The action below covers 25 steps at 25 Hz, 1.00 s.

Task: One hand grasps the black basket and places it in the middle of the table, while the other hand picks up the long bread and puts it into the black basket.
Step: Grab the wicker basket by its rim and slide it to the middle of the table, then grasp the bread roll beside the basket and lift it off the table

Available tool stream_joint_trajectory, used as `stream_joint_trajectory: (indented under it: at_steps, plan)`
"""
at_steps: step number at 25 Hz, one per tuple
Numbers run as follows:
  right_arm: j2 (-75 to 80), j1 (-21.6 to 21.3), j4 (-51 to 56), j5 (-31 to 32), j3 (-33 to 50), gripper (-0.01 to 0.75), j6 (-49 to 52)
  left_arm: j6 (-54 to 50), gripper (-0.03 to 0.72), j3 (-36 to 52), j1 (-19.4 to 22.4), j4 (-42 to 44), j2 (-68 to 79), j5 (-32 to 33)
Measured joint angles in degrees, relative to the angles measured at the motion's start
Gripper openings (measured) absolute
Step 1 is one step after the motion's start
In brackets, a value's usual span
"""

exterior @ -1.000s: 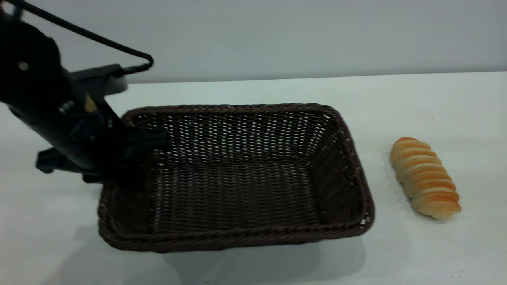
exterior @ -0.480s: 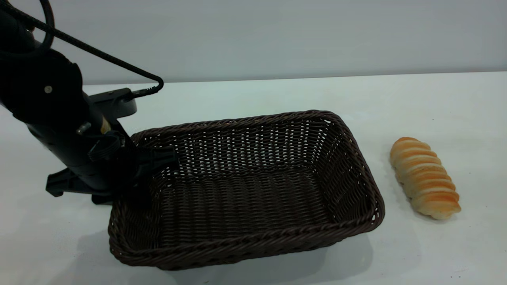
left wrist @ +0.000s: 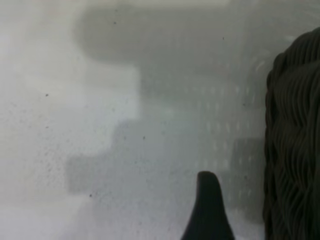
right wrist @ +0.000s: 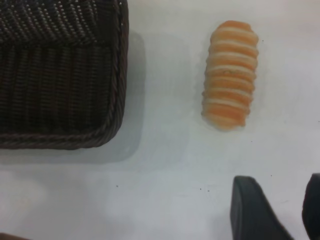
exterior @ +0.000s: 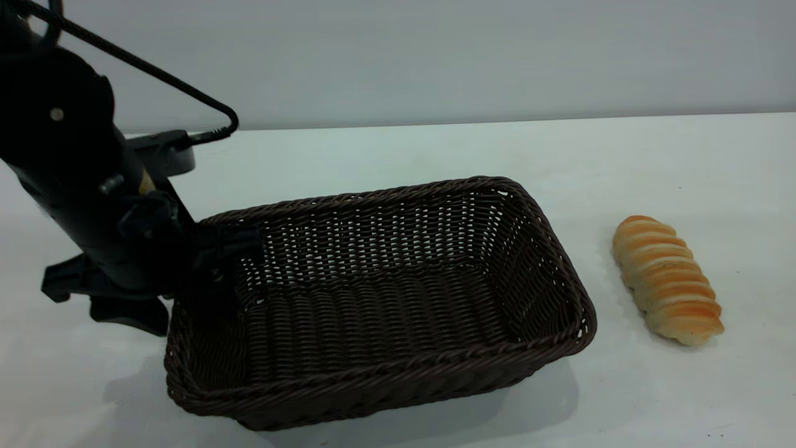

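Note:
I should close my right gripper across the middle of the long bread (exterior: pixel 671 284) (right wrist: pixel 229 83), which is lying on the table apart from the black basket.
The black basket (exterior: pixel 385 305) is in the middle of the white table (exterior: pixel 398 149), turned a little askew. My left gripper (exterior: pixel 214 252) is open around the rim at its left end, with one finger inside the wall and one outside. In the left wrist view one finger (left wrist: pixel 207 205) shows beside the basket's wall (left wrist: pixel 295 150). The long bread (exterior: pixel 666 279) lies on the table right of the basket and apart from it. In the right wrist view my right gripper (right wrist: pixel 282 202) is open and empty above the table, short of the bread (right wrist: pixel 229 74) and beside the basket's corner (right wrist: pixel 60 75).
A black cable (exterior: pixel 155 74) loops off the left arm above the basket's left end. Bare white table lies between the basket and the bread, in front of both and behind them. A grey wall (exterior: pixel 435 56) stands behind the table.
The left arm has shifted the basket and turned it, so its far rim now slants. In the last half second arm and basket moved slightly left. The bread has not moved.

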Motion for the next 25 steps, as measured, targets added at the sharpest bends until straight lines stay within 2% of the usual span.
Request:
stream_joint_trajectory:
  at_steps: [10, 15, 20, 25]
  plan:
    - [0.0, 0.0, 0.4, -0.1, 0.0, 0.239, -0.7, -4.9, 0.629, 0.2, 0.3, 0.1, -10.3, 5.8]
    - [2.2, 0.0, 5.6, -0.7, 0.0, 0.239, -4.0, -5.6, 0.609, 0.5, 0.3, 0.1, -20.9, 3.4]
    - [11.1, 0.0, 14.7, -2.4, -0.1, 0.239, -12.5, -5.7, 0.585, 0.5, 0.3, 0.1, -34.2, -1.5]
    - [21.8, 0.0, 24.8, -5.7, -2.3, 0.239, -22.8, -5.6, 0.584, 0.6, 0.3, 0.1, -47.0, -2.1]
